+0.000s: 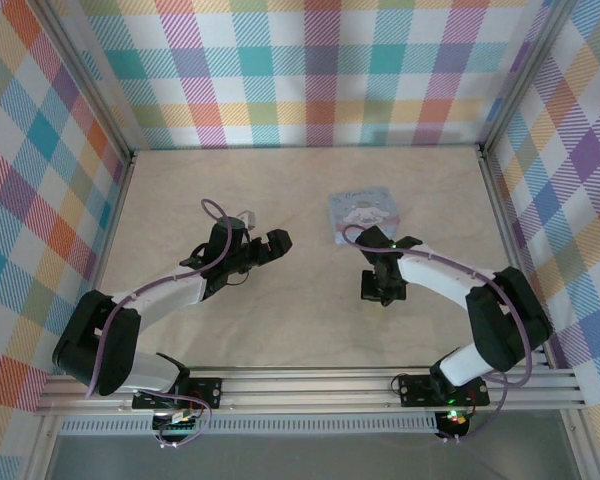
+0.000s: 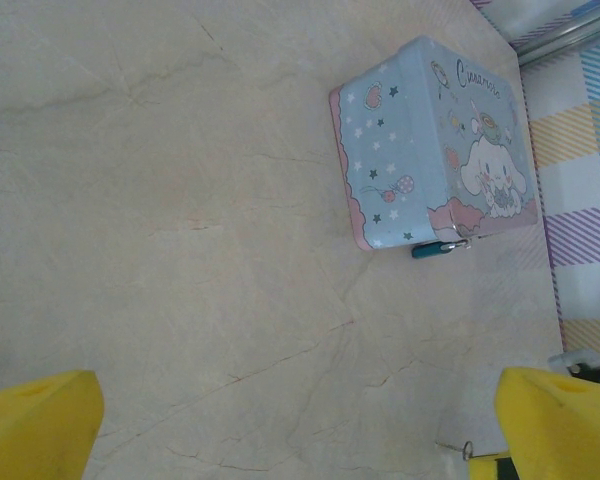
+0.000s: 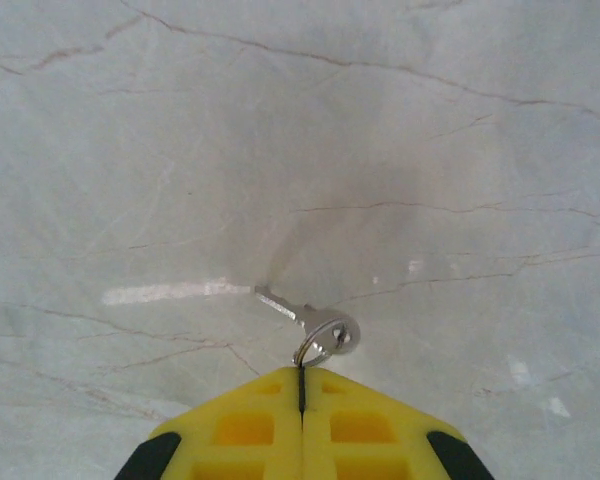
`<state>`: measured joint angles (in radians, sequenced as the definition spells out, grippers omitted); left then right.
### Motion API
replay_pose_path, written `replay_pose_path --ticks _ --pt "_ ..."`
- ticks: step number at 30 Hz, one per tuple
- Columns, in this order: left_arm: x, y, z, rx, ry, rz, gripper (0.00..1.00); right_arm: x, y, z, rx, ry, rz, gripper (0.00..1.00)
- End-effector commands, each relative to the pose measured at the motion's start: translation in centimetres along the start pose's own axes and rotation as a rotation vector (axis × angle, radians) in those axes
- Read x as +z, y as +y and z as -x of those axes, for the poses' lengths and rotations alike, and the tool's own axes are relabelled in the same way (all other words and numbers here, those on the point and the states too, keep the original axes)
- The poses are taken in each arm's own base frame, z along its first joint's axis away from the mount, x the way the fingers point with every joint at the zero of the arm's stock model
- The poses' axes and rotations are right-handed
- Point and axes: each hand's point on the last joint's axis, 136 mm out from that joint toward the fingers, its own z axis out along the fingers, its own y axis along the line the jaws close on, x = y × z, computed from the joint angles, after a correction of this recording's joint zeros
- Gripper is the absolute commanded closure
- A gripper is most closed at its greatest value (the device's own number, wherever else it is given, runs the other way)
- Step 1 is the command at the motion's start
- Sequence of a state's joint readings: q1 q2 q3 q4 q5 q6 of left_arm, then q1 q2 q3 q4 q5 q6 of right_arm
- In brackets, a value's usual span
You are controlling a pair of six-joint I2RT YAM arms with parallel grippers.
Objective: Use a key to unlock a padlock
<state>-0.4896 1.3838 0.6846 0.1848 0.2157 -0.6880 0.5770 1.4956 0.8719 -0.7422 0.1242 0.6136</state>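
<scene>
The key hangs at an angle from the right gripper's fingertips, so the robot should put the key down and grip the ring (image 3: 318, 343) deeper, with the blade toward the left gripper.
The tiny blue padlock (image 2: 435, 248) hangs from the latch on the front of the pale blue cartoon tin (image 2: 435, 140) by its thin shackle. A small silver key (image 3: 305, 318) hangs by its ring from my right gripper (image 3: 302, 385), which is shut on the ring; the key's blade points left, close over the table. In the top view the right gripper (image 1: 378, 290) is just in front of the tin (image 1: 363, 215). My left gripper (image 2: 298, 410) is open with nothing between its yellow fingers (image 2: 35, 425), hovering left of centre (image 1: 270, 243).
The pale marbled tabletop (image 1: 310, 320) is fenced by metal rails and checked cloth walls (image 1: 310, 70). The tin sits toward the back right. Bare table lies between the two grippers and along the front.
</scene>
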Motion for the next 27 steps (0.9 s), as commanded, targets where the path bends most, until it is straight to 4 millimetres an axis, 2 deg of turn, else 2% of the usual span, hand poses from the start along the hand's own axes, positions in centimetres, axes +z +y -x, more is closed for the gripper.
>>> replay_pose_path --ticks 1,8,12,14,15,17,18,23,27 --pt "-0.2 -0.9 0.4 0.022 -0.009 -0.007 0.0 -1.5 0.2 0.6 -0.008 -0.037 0.004 1.0" --pt "-0.2 -1.5 0.3 -0.012 -0.001 -0.036 0.0 -2.1 1.3 1.1 -0.004 -0.064 0.066 1.0" --pt "-0.1 -2.8 0.5 -0.066 0.007 -0.095 0.0 -3.1 2.5 1.8 -0.005 -0.1 0.128 1.0" --pt "-0.1 -3.2 0.5 -0.077 0.011 -0.114 0.0 -3.3 2.3 1.9 -0.008 -0.106 0.119 1.0" --pt "0.0 -3.2 0.5 -0.079 0.011 -0.114 0.0 -3.2 2.0 1.8 -0.009 -0.101 0.097 0.97" --pt "-0.1 -3.1 0.6 -0.077 0.007 -0.11 0.0 -2.7 1.1 1.5 -0.013 -0.078 0.039 0.81" --pt "-0.1 -3.0 0.5 -0.075 0.008 -0.104 0.0 -2.3 0.9 1.4 -0.017 -0.069 0.025 0.76" --pt "-0.3 -2.4 0.3 -0.069 0.005 -0.082 0.0 -1.1 0.3 1.2 -0.003 -0.048 0.003 0.67" --pt "-0.6 -2.5 0.4 -0.059 0.002 -0.077 0.0 -0.4 -0.6 1.0 0.031 -0.034 0.009 0.63"
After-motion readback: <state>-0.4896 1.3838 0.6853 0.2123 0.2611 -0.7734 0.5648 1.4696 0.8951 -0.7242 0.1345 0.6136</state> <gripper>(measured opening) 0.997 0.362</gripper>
